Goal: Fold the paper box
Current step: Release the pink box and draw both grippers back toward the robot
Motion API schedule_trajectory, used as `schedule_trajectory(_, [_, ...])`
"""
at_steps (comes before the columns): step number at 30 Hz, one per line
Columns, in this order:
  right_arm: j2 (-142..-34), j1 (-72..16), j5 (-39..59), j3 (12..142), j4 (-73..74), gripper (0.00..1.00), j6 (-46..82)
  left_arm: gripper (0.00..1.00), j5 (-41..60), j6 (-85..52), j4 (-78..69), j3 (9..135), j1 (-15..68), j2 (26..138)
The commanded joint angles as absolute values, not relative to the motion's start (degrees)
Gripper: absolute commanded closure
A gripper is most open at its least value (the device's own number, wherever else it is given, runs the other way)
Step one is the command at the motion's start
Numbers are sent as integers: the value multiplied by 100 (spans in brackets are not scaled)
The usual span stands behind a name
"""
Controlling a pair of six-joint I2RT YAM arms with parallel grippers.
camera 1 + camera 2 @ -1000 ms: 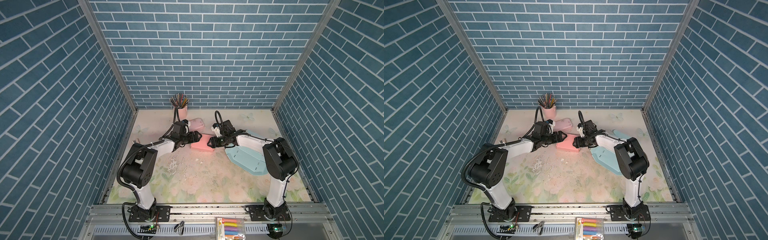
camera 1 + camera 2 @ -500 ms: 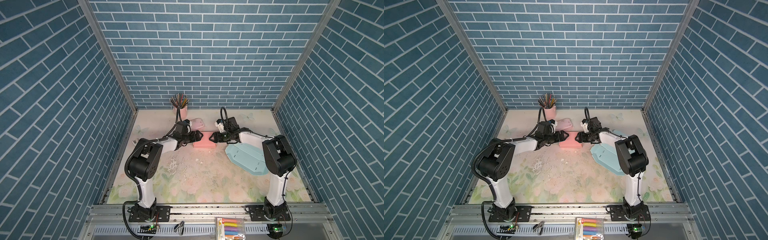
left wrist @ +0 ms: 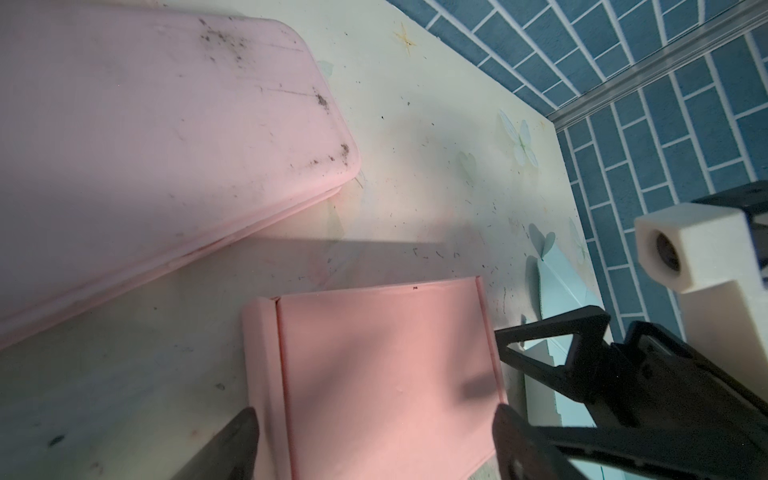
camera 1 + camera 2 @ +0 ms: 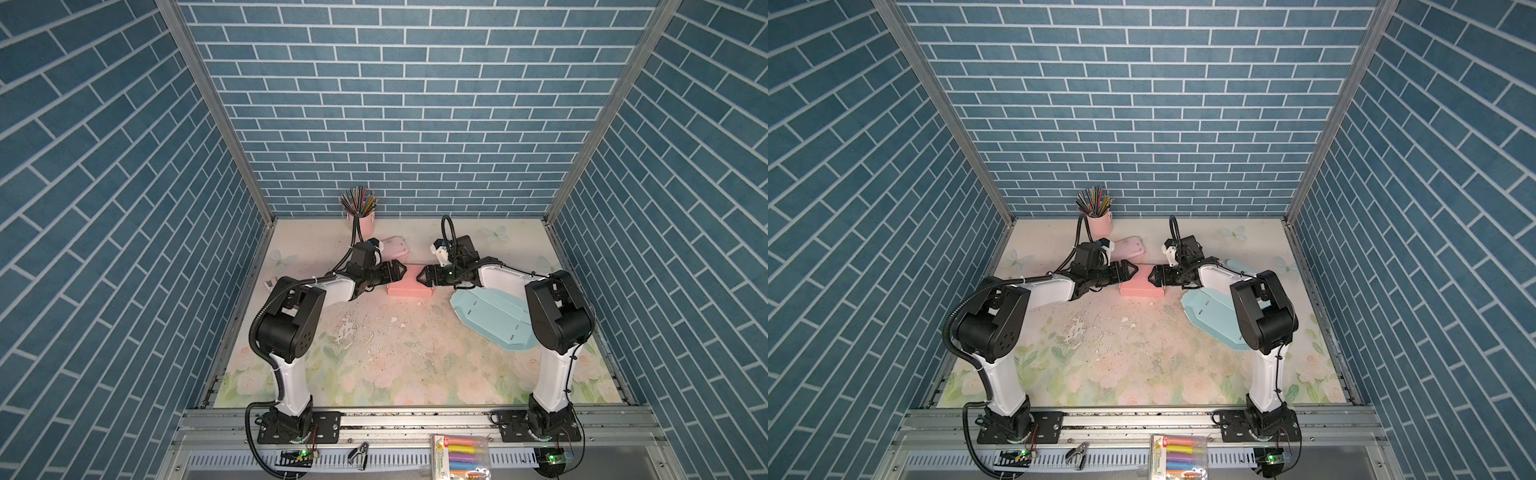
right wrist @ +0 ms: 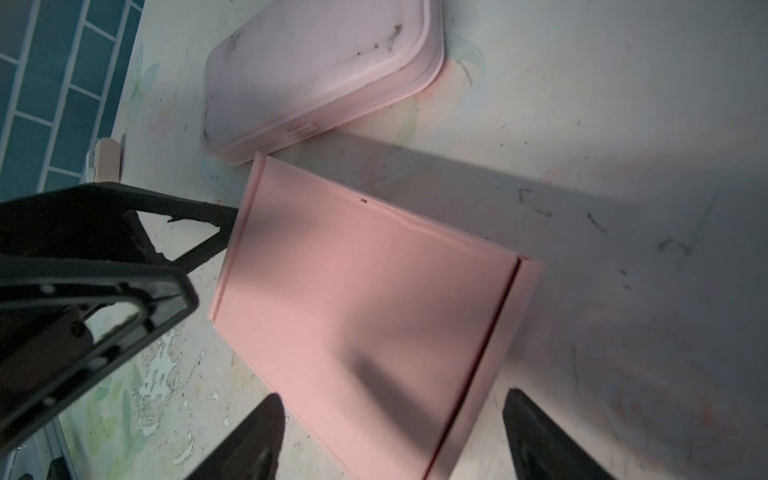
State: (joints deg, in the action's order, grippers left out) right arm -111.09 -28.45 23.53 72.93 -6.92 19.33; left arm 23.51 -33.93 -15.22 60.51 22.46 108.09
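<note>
Next, my right gripper needs to go to the light-blue paper sheet and take hold of its front corner (image 4: 464,321) on the pink paper box's side.
The pink paper box (image 4: 409,286) (image 4: 1142,286) lies flat and closed on the table, between my two grippers. My left gripper (image 4: 398,271) (image 4: 1130,272) is at its left end and stands open. In the left wrist view its fingertips (image 3: 239,440) span the width of the box (image 3: 382,365), gripping nothing. My right gripper (image 4: 424,276) (image 4: 1155,277) faces it at the right end, also open. In the right wrist view its fingertips (image 5: 536,432) stand wide on either side of a corner of the box (image 5: 365,299).
A pale pink case (image 4: 395,247) lies just behind the box. A pink cup of pencils (image 4: 360,216) stands by the back wall. A flat light-blue paper sheet (image 4: 490,318) lies under the right arm. A marker pack (image 4: 459,457) sits on the front rail.
The right gripper's jaws have opened wider. The box, skewed a second ago, now lies square between the two grippers. The left gripper stays open.
</note>
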Motion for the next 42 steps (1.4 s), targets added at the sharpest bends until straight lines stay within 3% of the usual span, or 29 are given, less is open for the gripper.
schedule_trajectory(1, [-10606,-2813,1944,7220,-842,11,1803,12,2153,-3437,-1626,5907,2173,10530])
schedule_trajectory(12, [-9779,-2811,846,7214,-2224,13,1093,12,1286,-3067,-1077,5005,2349,8918])
schedule_trajectory(19, [-9642,-2812,230,6945,-2819,23,951,12,1222,-3027,-682,4789,2645,8009])
schedule_trajectory(26, [-9431,-3064,-4,6668,-3154,25,1041,12,1259,-2907,-474,4854,3099,7730])
schedule_trajectory(38, [-9213,-3701,-339,6349,-3625,27,1471,12,1511,-3098,-821,4444,3173,7586])
schedule_trajectory(42, [-9202,-3836,-513,6218,-3715,32,1593,12,1594,-3223,-1015,4238,3177,7493])
